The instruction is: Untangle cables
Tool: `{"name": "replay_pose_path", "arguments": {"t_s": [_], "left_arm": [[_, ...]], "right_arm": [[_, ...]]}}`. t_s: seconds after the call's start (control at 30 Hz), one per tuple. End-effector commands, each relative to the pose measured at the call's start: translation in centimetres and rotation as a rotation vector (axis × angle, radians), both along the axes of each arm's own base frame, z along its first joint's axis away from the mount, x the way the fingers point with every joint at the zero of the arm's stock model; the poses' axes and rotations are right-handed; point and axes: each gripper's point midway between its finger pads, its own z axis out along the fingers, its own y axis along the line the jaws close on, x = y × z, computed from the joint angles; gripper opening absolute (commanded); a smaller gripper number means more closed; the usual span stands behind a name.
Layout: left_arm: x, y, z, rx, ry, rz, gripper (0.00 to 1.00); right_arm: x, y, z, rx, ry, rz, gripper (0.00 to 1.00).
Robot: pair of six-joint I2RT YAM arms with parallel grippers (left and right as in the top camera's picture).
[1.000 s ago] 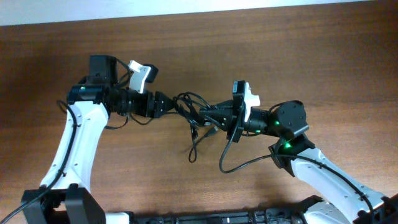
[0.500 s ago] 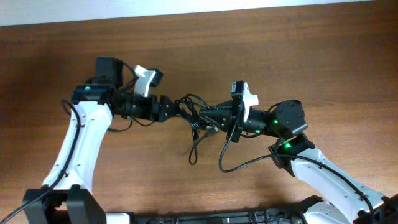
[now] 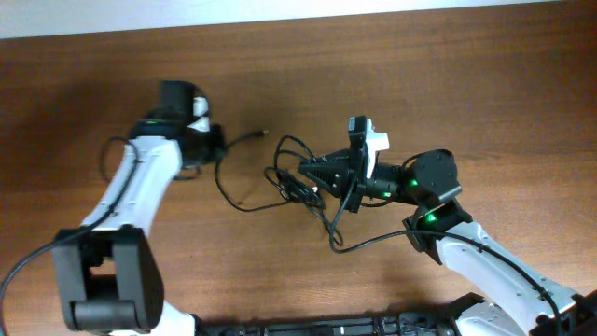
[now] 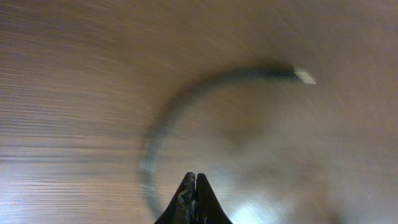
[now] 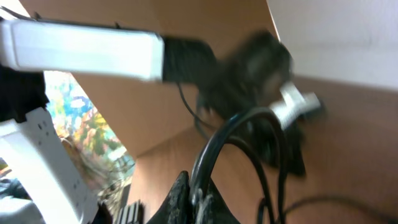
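My left gripper should take the loop (image 3: 281,147) beside my right gripper and pull, because the bundle's loops still cross, though the cable's plug end lies clear.
The cables (image 3: 291,183) lie as a loose black bundle at mid-table, in front of my right gripper (image 3: 304,169). That gripper (image 5: 196,186) is shut on a loop of the bundle (image 5: 214,140), which rises from between its fingers. One cable (image 3: 227,191) runs out to the left. It curves from the bundle up to my left gripper (image 3: 216,146), and its plug end (image 3: 264,133) lies just past it. In the left wrist view the gripper (image 4: 196,178) is shut. The blurred cable (image 4: 180,102) arcs from beside the jaws to the plug (image 4: 305,76).
The right arm's own thicker wire (image 3: 373,245) loops over the table below the bundle. The wooden table (image 3: 392,75) ends at the far edge along the top, against a pale wall (image 3: 280,9). Both arm bases stand at the near edge.
My left gripper has shut and swung away to the left. The right gripper has kept its hold and its place.
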Motion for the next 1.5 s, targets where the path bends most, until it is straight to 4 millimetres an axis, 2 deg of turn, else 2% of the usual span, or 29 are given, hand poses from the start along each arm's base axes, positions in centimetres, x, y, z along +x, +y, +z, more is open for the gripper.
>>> {"name": "replay_pose_path", "arguments": {"t_s": [0.0,0.03,0.1,0.13,0.17,0.2,0.23,0.27,0.33,0.4,0.43,0.5,0.53,0.57,0.6,0.73,0.9,1.1,1.2,1.27,1.3,1.37,1.4,1.43,1.47], "left_arm": [[2.7,2.6,6.5,-0.195,-0.175,0.058,0.02],[2.6,1.4,7.7,-0.292,-0.22,-0.068,0.13],[0.4,-3.5,11.4,-0.515,-0.393,-0.514,0.64],[-0.7,-4.9,12.7,-0.588,-0.457,-0.633,0.91],[-1.6,-6.3,13.8,-0.638,-0.523,-0.745,1.0],[-2.4,-7.9,14.5,-0.661,-0.571,-0.84,0.99],[-2.7,-8.7,14.5,-0.656,-0.587,-0.886,0.99],[-3.4,-10.4,14.5,-0.656,-0.598,-0.957,0.99],[-4.4,-12.6,14.5,-0.651,-0.618,-1.055,1.0],[-5.0,-13.9,13.9,-0.617,-0.607,-1.109,0.74],[-5.2,-14.3,13.6,-0.605,-0.594,-1.118,0.67],[-5.2,-14.3,13.5,-0.6,-0.592,-1.119,0.67],[-5.1,-14.2,13.5,-0.597,-0.596,-1.118,0.64],[-4.9,-14.0,13.6,-0.599,-0.6,-1.111,0.67],[-4.9,-13.5,14.3,-0.636,-0.62,-1.097,0.89],[-5.0,-11.9,16.7,-0.779,-0.694,-1.053,0.9],[-5.5,-11.9,16.7,-0.805,-0.656,-1.031,1.0],[-6.2,-11.8,17.6,-0.799,-0.667,-1.036,0.99],[-8.0,-11.7,17.9,-0.748,-0.681,-1.09,1.0],[-7.6,-11.2,16.3,-0.655,-0.629,-1.086,0.89],[-7.7,-11.3,16.3,-0.654,-0.633,-1.092,0.91],[-8.6,-13.0,16.2,-0.649,-0.65,-1.177,0.89],[-8.9,-13.6,15.8,-0.626,-0.637,-1.208,0.84],[-9.1,-14.3,14.6,-0.556,-0.601,-1.25,0.72],[-9.1,-14.6,14.3,-0.536,-0.595,-1.263,0.71]], "right_arm": [[-0.2,0.1,-0.4,-0.021,0.026,0.008,0.04],[-0.2,0.1,-0.4,-0.022,0.028,0.008,0.04],[-0.1,0.2,-0.6,-0.032,-0.002,0.008,0.04],[0.0,0.2,-0.7,-0.034,0.003,0.008,0.04],[-0.2,0.3,-0.9,-0.037,0.007,0.024,0.04],[-0.9,0.5,-1.1,-0.041,0.01,0.068,0.04],[-1.4,0.6,-1.2,-0.043,0.011,0.102,0.04],[-1.9,0.7,-1.2,-0.044,0.011,0.13,0.04],[-2.0,0.7,-1.2,-0.044,0.01,0.136,0.04],[-2.0,0.7,-1.2,-0.044,0.011,0.135,0.04],[-2.0,0.7,-1.2,-0.044,0.01,0.135,0.04],[-1.2,0.6,-1.2,-0.043,0.013,0.089,0.04],[-0.6,0.5,-1.2,-0.042,0.018,0.055,0.04],[-0.5,0.4,-1.3,-0.04,0.027,0.044,0.04],[-0.5,0.4,-1.3,-0.037,0.042,0.046,0.04],[-0.5,0.4,-1.3,-0.028,0.081,0.047,0.04],[-0.2,0.4,-1.2,-0.015,0.132,0.035,0.04],[-0.2,0.4,-1.2,-0.014,0.131,0.034,0.04],[-0.2,0.4,-1.2,-0.015,0.131,0.034,0.04],[-0.2,0.4,-1.2,-0.014,0.132,0.034,0.04],[-0.2,0.4,-1.2,-0.011,0.142,0.035,0.04],[-0.1,0.3,-0.7,0.005,0.14,0.026,0.04],[0.1,0.3,-0.7,0.006,0.14,0.017,0.04],[0.1,0.3,-0.7,0.006,0.14,0.018,0.04],[0.1,0.3,-0.8,0.007,0.146,0.019,0.04]]}}
